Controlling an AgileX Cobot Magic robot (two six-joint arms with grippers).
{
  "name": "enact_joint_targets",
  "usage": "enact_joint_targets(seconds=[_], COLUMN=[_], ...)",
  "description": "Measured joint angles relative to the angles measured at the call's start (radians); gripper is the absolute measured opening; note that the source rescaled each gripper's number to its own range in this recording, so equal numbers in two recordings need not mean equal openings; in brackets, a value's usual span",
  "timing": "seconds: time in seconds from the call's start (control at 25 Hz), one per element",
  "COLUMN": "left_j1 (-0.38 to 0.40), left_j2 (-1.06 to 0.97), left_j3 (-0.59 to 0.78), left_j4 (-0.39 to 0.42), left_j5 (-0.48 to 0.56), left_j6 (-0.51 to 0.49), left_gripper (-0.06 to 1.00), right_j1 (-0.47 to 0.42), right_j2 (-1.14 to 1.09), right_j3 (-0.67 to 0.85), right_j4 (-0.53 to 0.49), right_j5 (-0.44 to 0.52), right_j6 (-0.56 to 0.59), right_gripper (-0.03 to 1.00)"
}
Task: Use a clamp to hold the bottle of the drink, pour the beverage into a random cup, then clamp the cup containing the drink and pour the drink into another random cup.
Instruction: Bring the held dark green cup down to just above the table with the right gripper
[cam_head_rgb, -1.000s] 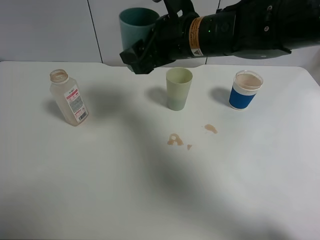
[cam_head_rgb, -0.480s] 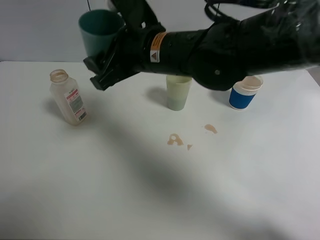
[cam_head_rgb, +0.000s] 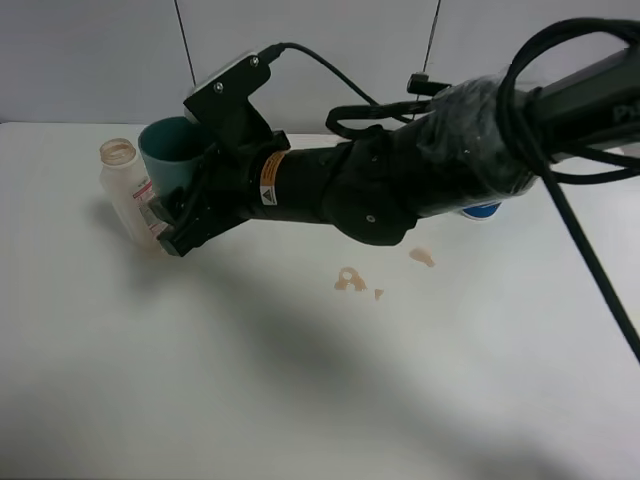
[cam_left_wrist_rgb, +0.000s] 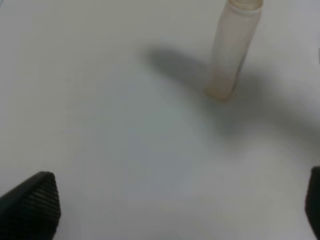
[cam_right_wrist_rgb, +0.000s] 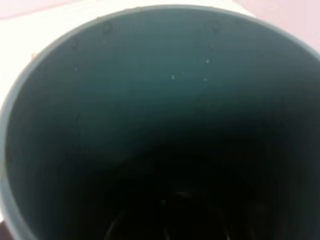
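Next, my right gripper lets go of the teal cup on the white table (cam_head_rgb: 257, 305) between the bottle and the brown spills.
My right gripper (cam_head_rgb: 178, 215) is shut on a teal cup (cam_head_rgb: 168, 150) and has reached across to the far left of the table. It holds the cup upright, right beside the open, clear drink bottle (cam_head_rgb: 122, 180). The cup's dark inside fills the right wrist view (cam_right_wrist_rgb: 160, 125). The bottle also shows in the left wrist view (cam_left_wrist_rgb: 232, 50), standing upright on the table. My left gripper (cam_left_wrist_rgb: 180, 205) is open and empty, well short of the bottle. The right arm hides the pale green cup. Only a sliver of the blue cup (cam_head_rgb: 487, 210) shows.
Three small brown spills (cam_head_rgb: 350, 280) (cam_head_rgb: 421, 257) lie on the white table (cam_head_rgb: 300, 400) near its middle. The black right arm (cam_head_rgb: 400, 185) spans the back of the table from right to left. A grey wall stands behind.
The right arm has swung left and down with the teal cup, from above the pale green cup to beside the bottle. It now covers the pale green cup and most of the blue cup.
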Motion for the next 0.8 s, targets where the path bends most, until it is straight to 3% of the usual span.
enact_joint_targets(seconds=[0.12,0.4,0.8], left_j1=[0.0,0.0,0.0], left_j2=[0.0,0.0,0.0], left_j3=[0.0,0.0,0.0], left_j4=[0.0,0.0,0.0], left_j5=[0.0,0.0,0.0], left_j6=[0.0,0.0,0.0], left_gripper=[1.0,1.0,1.0], right_j1=[0.01,0.02,0.021], right_j2=[0.017,0.022,0.022], right_j3=[0.05,0.243,0.361], right_j4=[0.018,0.183,0.243], right_j5=[-0.071,-0.298,-0.353], right_j6=[-0.032,-0.134,-0.149], right_gripper=[0.0,0.0,0.0])
